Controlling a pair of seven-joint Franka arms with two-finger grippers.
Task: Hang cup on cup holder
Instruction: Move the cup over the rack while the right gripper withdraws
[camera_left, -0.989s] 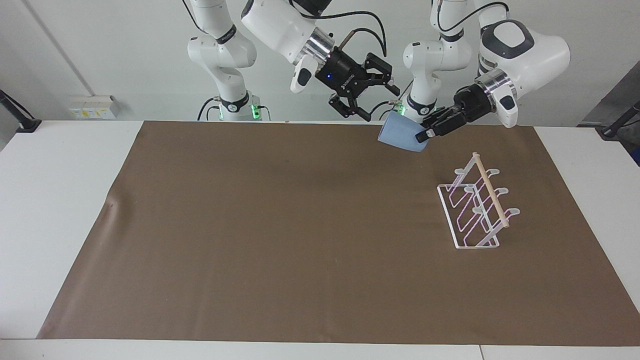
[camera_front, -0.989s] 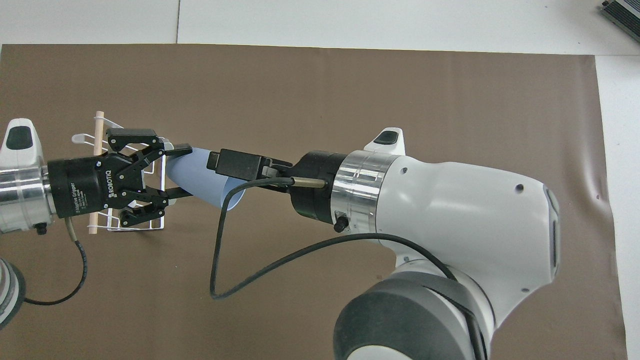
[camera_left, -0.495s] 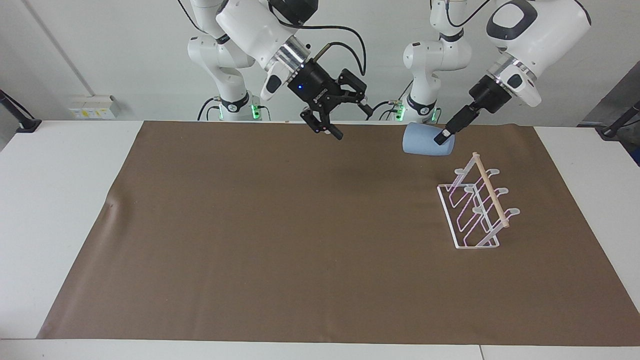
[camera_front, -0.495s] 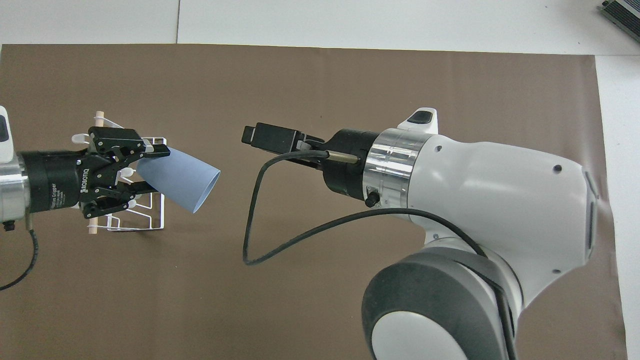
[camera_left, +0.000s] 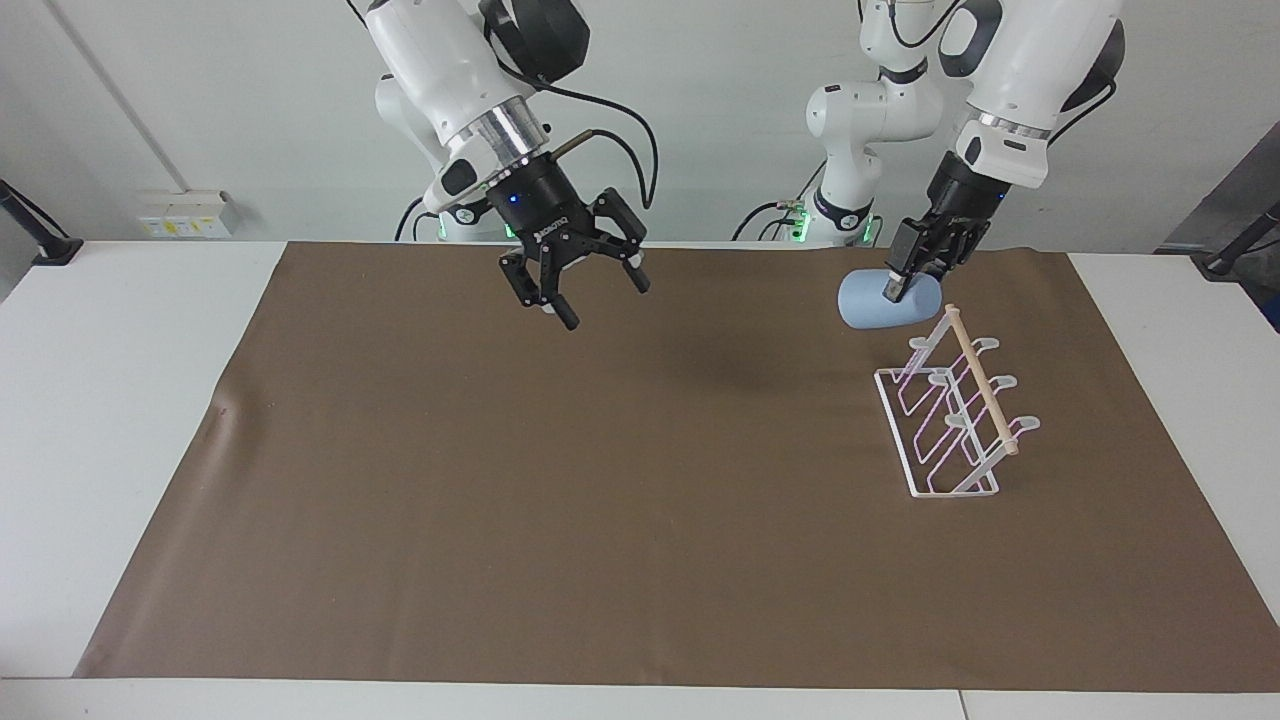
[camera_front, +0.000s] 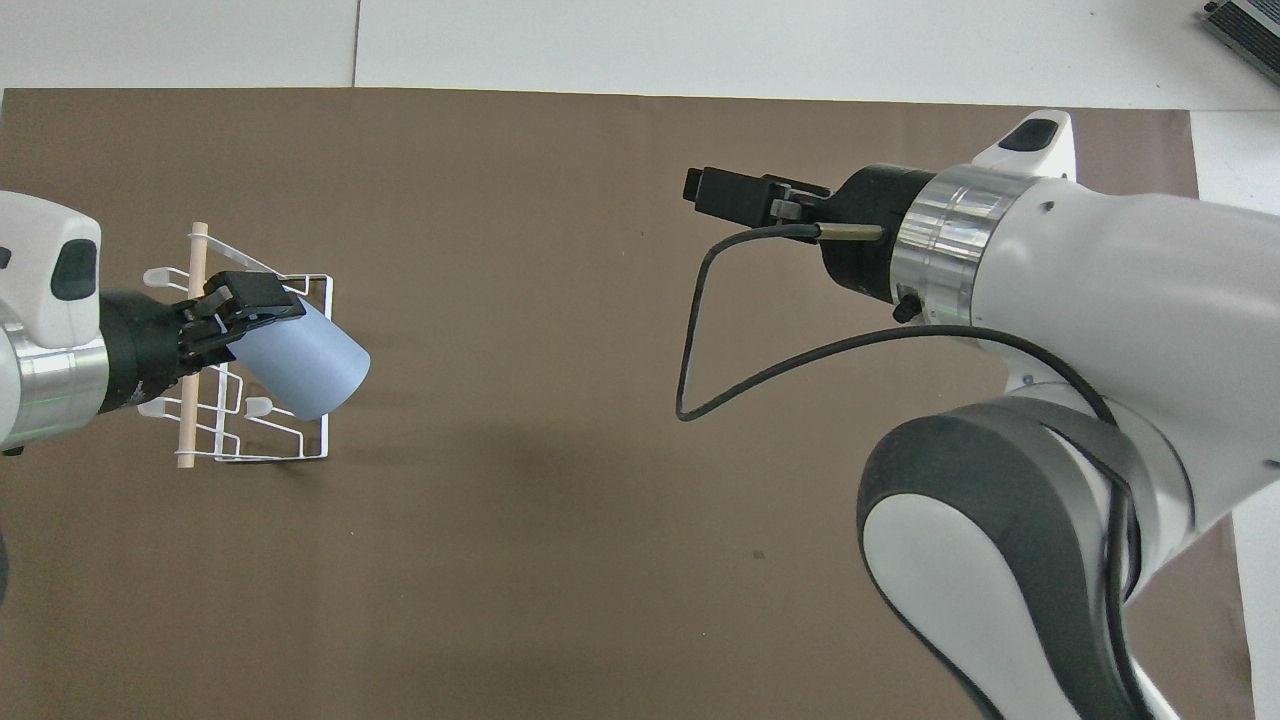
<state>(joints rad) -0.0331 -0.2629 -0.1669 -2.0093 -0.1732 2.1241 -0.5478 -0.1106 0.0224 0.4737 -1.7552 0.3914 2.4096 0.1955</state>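
Next, I let go of the light blue cup with my left gripper on the cup holder's hook (camera_front: 280, 290) nearest the bare white strip of table.
The light blue cup (camera_left: 872, 306) lies on its side in the air, held at its base end by my left gripper (camera_left: 903, 283), which points down. The cup hangs just above the end of the white wire cup holder (camera_left: 950, 425) that is nearer to the robots, close to its wooden dowel (camera_left: 982, 380). In the overhead view the cup (camera_front: 310, 365) covers part of the cup holder (camera_front: 300, 445), with my left gripper (camera_front: 250, 308) shut on it. My right gripper (camera_left: 600, 300) is open and empty, up over the mat, well apart from the cup; it also shows in the overhead view (camera_front: 705, 188).
A brown mat (camera_left: 560, 520) covers most of the white table (camera_left: 120, 330). The right arm's black cable (camera_front: 700, 340) loops below its wrist. A grey device (camera_front: 1245, 25) sits at a table corner farthest from the robots.
My right gripper has drawn away from the cup toward the right arm's end of the table and dropped lower. My left gripper has turned downward and carried the cup closer to the cup holder.
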